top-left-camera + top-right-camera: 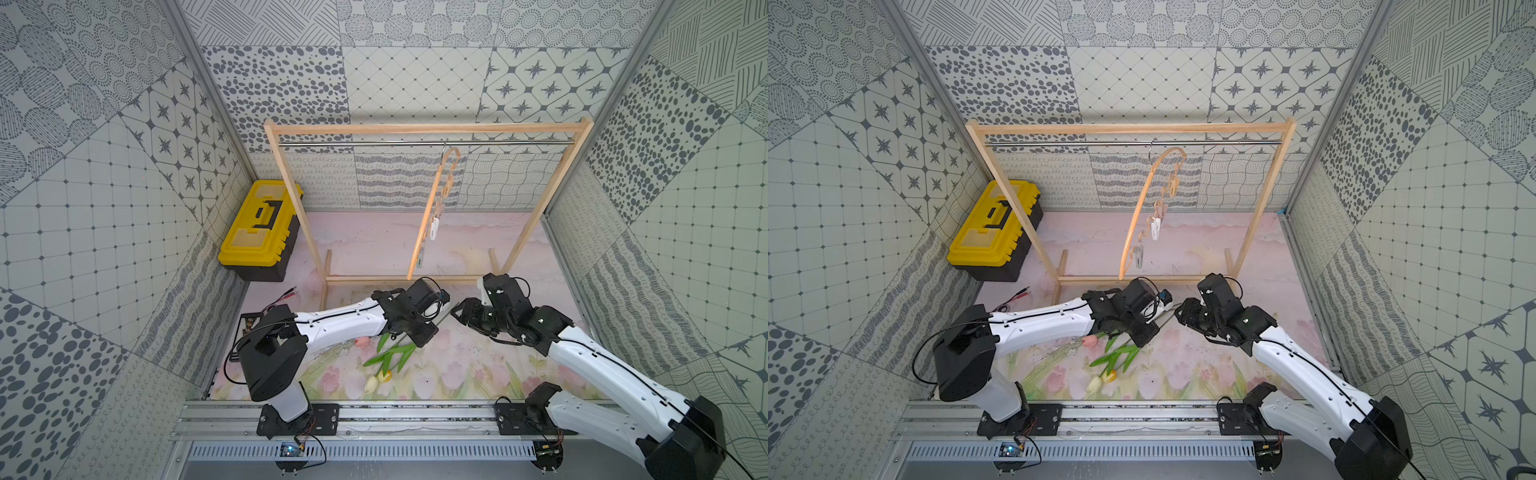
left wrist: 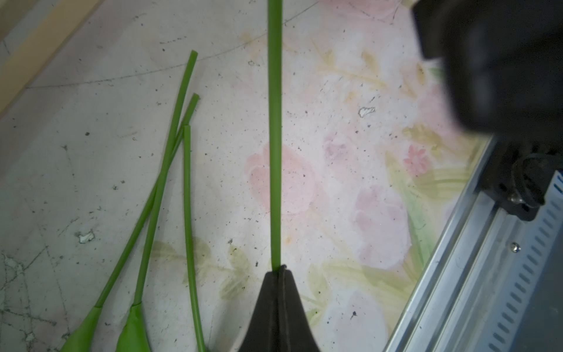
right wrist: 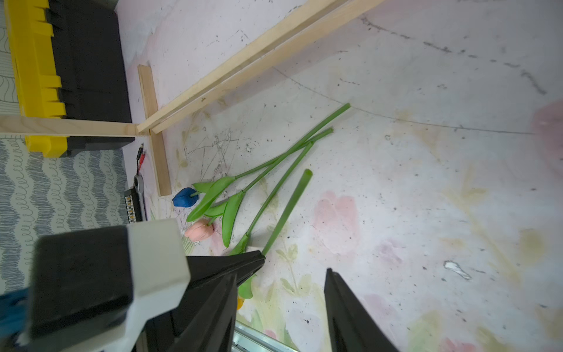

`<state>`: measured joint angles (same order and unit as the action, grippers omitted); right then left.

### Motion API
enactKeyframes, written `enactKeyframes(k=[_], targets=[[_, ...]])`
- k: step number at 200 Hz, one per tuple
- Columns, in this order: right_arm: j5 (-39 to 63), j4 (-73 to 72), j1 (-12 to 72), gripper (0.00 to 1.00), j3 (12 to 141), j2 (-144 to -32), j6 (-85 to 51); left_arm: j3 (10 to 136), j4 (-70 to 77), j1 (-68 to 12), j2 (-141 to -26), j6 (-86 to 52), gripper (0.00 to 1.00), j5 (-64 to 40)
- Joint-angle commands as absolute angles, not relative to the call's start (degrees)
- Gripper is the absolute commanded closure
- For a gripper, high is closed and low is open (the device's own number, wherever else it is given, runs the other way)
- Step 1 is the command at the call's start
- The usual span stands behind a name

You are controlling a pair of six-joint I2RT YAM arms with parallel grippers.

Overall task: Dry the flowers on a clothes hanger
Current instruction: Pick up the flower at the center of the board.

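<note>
I can see my left gripper pinching the green stem past its leaves, so my right gripper should take hold of the stem next, before my left gripper opens and takes the flower by its leaf base (image 1: 411, 349).
In the left wrist view my left gripper (image 2: 279, 269) is shut on one green flower stem (image 2: 275, 137), which runs straight out past the fingertips, clear of the mat. Which head it carries is hidden. Three other stems (image 2: 186, 195) lie beside it on the mat. The blue (image 3: 185, 197) and pink (image 3: 199, 230) tulips lie flat; cream (image 1: 371, 383) and yellow (image 1: 386, 376) heads show in a top view. My right gripper (image 3: 281, 272) is open and empty, close beside the held stem (image 3: 289, 207). The clothes hanger (image 1: 432, 208) hangs from the steel rod, clips (image 1: 434, 228) of several colours dangling.
A large wooden frame (image 1: 428, 129) stands at the back, its base bars on the mat. A yellow toolbox (image 1: 259, 228) sits at the back left. Red and black test leads (image 1: 286, 295) and a bit tray (image 1: 245, 328) lie by the left arm. An aluminium rail (image 1: 415, 415) borders the front.
</note>
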<state>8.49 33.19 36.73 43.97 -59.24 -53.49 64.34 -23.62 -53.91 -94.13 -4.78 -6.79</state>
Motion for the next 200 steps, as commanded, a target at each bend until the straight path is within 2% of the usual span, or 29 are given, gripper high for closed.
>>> enactKeyframes(k=[1, 30, 57, 79, 102, 118, 134, 141, 162, 186, 200], targets=[[7.4, 27.6, 37.8, 0.48, 46.1, -61.7, -52.5, 65.5, -23.0, -53.4, -92.2, -6.0, 1.0, -13.0], [8.3, 22.7, 37.9, 0.48, 45.6, -64.5, -53.1, 65.7, -23.2, -53.3, -91.7, -5.2, 1.0, -14.1], [8.6, 20.4, 38.2, 0.58, 46.3, -67.5, -53.3, 65.5, -23.3, -53.2, -91.1, -3.5, 1.0, -14.9], [9.2, 18.6, 38.4, 0.69, 46.4, -69.2, -53.9, 65.7, -24.4, -52.9, -91.1, -1.6, 1.0, -13.9], [9.4, 17.5, 38.4, 1.0, 46.2, -69.9, -54.9, 65.7, -24.6, -52.2, -90.8, -1.2, 1.0, -12.5], [10.2, 14.6, 38.3, 1.0, 45.3, -69.9, -56.6, 65.6, -24.5, -51.7, -90.7, -1.3, 1.0, -10.4], [11.9, 9.5, 38.0, 1.0, 44.1, -70.4, -58.9, 65.6, -24.7, -50.8, -90.3, -1.4, 0.71, -9.4], [12.4, 7.5, 37.7, 1.0, 43.8, -70.8, -60.0, 65.4, -24.7, -50.4, -90.0, -1.6, 0.64, -9.0], [13.7, 3.4, 36.3, 1.0, 44.2, -70.8, -61.6, 64.7, -24.5, -48.9, -87.6, -2.5, 0.52, -10.5], [14.1, 6.2, 33.5, 1.0, 46.4, -68.6, -59.7, 63.5, -23.7, -48.0, -84.9, -3.9, 0.46, -14.3], [14.0, 10.8, 32.3, 1.0, 48.3, -66.9, -57.1, 62.3, -22.9, -47.8, -84.1, -5.0, 0.35, -15.1]])
